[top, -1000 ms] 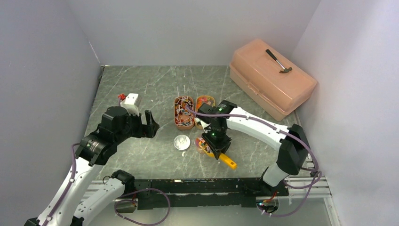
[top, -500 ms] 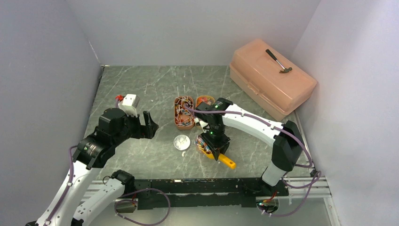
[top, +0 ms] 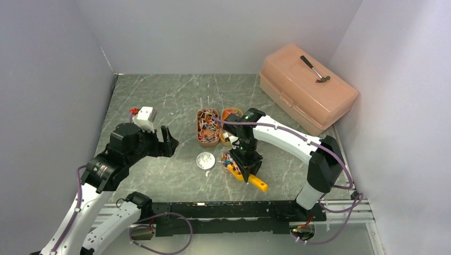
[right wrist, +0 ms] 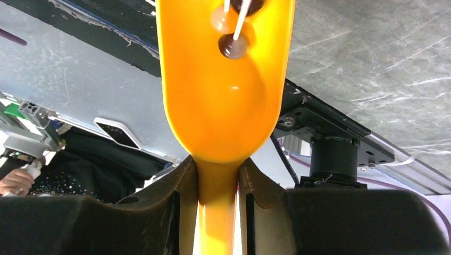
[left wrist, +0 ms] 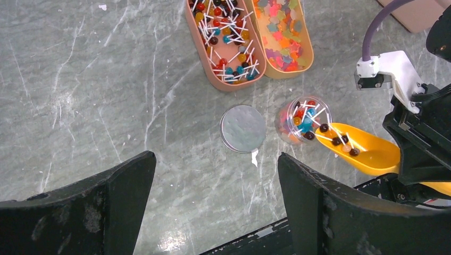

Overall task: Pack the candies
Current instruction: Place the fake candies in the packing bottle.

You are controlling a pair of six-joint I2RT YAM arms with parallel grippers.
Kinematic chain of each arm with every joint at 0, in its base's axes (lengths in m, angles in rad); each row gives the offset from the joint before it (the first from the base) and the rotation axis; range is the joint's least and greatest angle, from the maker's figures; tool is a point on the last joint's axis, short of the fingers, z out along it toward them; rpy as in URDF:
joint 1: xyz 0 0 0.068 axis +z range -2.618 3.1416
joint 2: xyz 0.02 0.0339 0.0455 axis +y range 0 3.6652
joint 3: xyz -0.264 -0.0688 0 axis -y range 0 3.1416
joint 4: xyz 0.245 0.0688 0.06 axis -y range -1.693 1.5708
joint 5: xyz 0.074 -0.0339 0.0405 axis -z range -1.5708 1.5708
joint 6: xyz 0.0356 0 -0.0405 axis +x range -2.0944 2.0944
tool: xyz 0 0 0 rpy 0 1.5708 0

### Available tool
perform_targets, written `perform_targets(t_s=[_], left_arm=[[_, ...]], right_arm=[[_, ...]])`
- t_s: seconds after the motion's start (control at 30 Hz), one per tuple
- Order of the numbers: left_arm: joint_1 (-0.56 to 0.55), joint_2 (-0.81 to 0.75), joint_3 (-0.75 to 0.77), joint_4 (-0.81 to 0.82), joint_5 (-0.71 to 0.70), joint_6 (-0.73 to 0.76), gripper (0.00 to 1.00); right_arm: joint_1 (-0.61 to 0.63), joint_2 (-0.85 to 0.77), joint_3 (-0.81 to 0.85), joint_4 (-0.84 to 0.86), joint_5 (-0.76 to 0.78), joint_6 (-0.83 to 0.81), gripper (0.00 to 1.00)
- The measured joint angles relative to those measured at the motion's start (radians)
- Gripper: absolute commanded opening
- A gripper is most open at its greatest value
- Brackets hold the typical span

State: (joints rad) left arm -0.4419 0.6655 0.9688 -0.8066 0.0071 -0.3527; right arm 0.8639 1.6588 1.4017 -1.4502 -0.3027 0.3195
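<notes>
Next, I set the orange scoop down with my right gripper on the table [top: 260, 139] between the gummy tray and the peach toolbox.
The candies are small round sweets on white sticks [left wrist: 226, 40] in a long peach tray and gummy bits [left wrist: 279, 37] in the tray beside it. More stick sweets fill a small clear jar [left wrist: 303, 119], which also shows in the top view [top: 228, 161]. My right gripper [top: 245, 169] is shut on the handle of the orange scoop [right wrist: 223, 79]. The scoop's [left wrist: 367, 151] tip rests at the jar's mouth, with a few sweets in its bowl. My left gripper [left wrist: 214, 159] is open and empty, above the table left of the round lid [left wrist: 243, 128].
A peach toolbox [top: 306, 87] with a hammer [top: 315, 69] on it stands at the back right. A small white mount with a red part [top: 144, 116] sits on the left arm's wrist. The black base rail [top: 223, 210] runs along the near edge.
The right arm has shifted a little and turned the scoop toward the jar. The left arm has risen slightly, still open.
</notes>
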Motion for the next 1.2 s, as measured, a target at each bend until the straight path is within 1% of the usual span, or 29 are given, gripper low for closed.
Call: perform_targets(t_s=[0.23, 0.53, 0.7, 0.93, 1.2], left_arm=[[0.0, -0.001, 0.0, 0.0, 0.004, 0.0, 0.91], [0.0, -0.001, 0.0, 0.0, 0.008, 0.0, 0.91], [0.0, -0.001, 0.0, 0.0, 0.007, 0.0, 0.91], [0.0, -0.001, 0.0, 0.0, 0.007, 0.0, 0.91], [0.0, 0.015, 0.0, 0.0, 0.008, 0.0, 0.91]], right_arm=[[-0.021, -0.004, 0.0, -0.011, -0.029, 0.02, 0.0], [-0.063, -0.058, 0.0, -0.018, -0.068, 0.037, 0.0], [-0.076, -0.063, -0.004, -0.019, -0.101, 0.04, 0.0], [-0.094, -0.084, -0.023, -0.02, -0.111, 0.04, 0.0], [-0.143, -0.182, -0.052, 0.027, -0.093, 0.044, 0.0]])
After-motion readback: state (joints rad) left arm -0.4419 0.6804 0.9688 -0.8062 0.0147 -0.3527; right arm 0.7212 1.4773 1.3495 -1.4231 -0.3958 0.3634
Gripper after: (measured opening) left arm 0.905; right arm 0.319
